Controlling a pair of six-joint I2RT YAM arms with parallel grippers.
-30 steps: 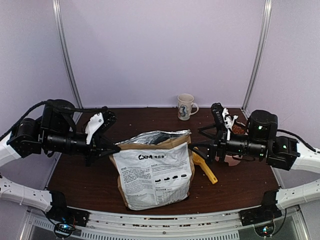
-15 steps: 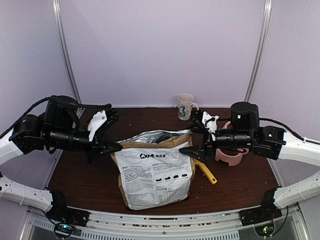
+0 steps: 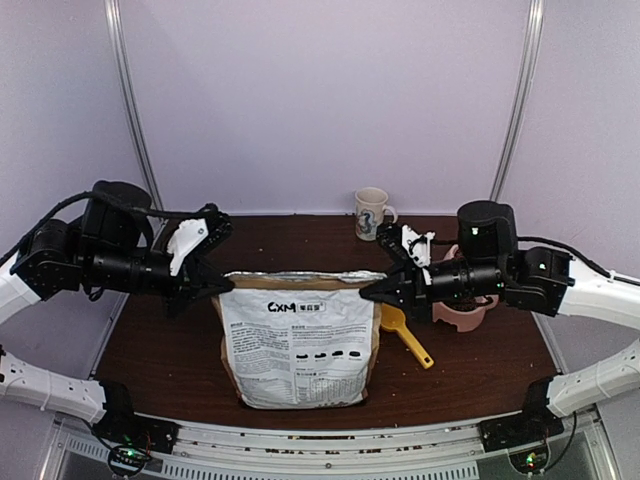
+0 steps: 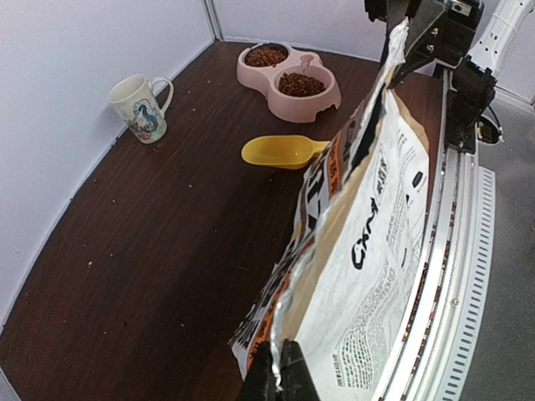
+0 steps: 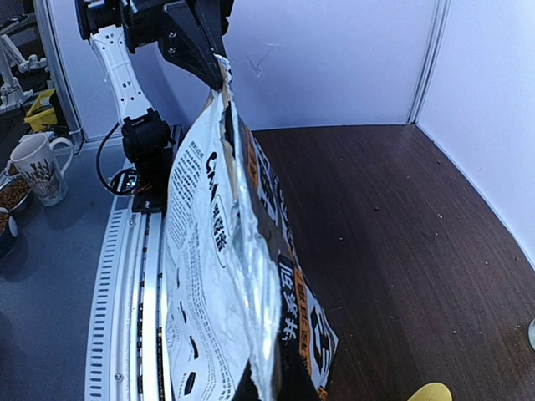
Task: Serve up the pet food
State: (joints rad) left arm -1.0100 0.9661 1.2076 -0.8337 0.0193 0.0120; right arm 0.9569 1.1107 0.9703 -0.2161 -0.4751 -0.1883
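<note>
I should bring my left gripper over to pinch the bag's top edge point(image 3: 345, 276) by my right gripper, where the bag's opening gapes, while my right gripper holds the bag's corner.
The kraft bag with the white label point(image 3: 298, 340) stands upright mid-table, its top edge stretched flat between both grippers. My left gripper point(image 3: 218, 287) is shut on the bag's left top corner; in the left wrist view its jaws point(image 4: 280, 378) pinch the foil rim. My right gripper point(image 3: 366, 291) is shut on the right top corner, and the foil edge point(image 5: 263, 359) runs down to the bottom of the right wrist view. Pet food point(image 4: 300, 83) fills both cups of the pink double bowl point(image 4: 311, 104). The bag's contents are hidden.
A yellow scoop point(image 3: 408, 337) lies on the table right of the bag, in front of the pink bowl point(image 3: 462, 312). A printed mug point(image 3: 371, 213) stands at the back wall. Stray crumbs dot the dark wooden table point(image 3: 170, 350).
My right gripper has moved to the bag's right top corner and closed on it. The bag's gaping mouth is now pulled flat and straight. My left gripper has drawn its corner a little leftward.
</note>
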